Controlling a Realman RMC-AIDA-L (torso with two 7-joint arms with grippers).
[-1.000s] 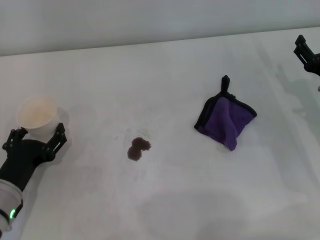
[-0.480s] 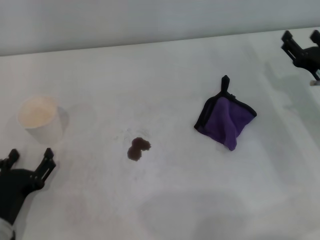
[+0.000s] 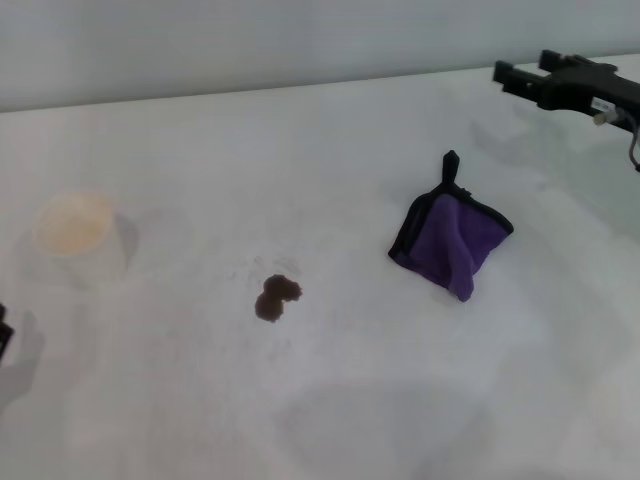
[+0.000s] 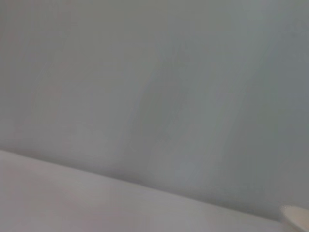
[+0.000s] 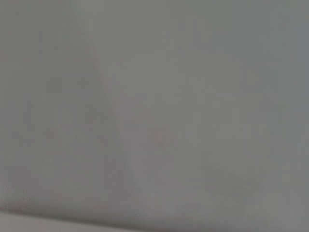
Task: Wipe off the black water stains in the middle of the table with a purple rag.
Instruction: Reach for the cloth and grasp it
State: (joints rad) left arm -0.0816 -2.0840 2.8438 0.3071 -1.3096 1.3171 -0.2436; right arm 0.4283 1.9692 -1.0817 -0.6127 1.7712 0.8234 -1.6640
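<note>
Next, my right gripper goes to the purple rag's raised middle fold (image 3: 456, 243) and closes there, leaving the black loop tab free.
The black water stains (image 3: 275, 297) are a small dark two-lobed blot on the white table (image 3: 330, 400), near its middle. The purple rag (image 3: 452, 235) lies crumpled to the right of the blot, its black loop tab pointing to the far side. My right gripper (image 3: 522, 68) hovers open and empty at the far right, beyond the rag and apart from it. Only a black sliver of my left gripper (image 3: 3, 337) shows at the left edge, well away from the blot. The wrist views show neither rag nor stains.
A white paper cup (image 3: 77, 236) stands upright at the left of the table; its rim (image 4: 297, 216) shows in a corner of the left wrist view. A grey wall (image 3: 300, 40) runs behind the table's far edge.
My left gripper has let go of the cup's side and drawn back out to the left edge. My right gripper has swung in from the right edge toward the far side of the rag.
</note>
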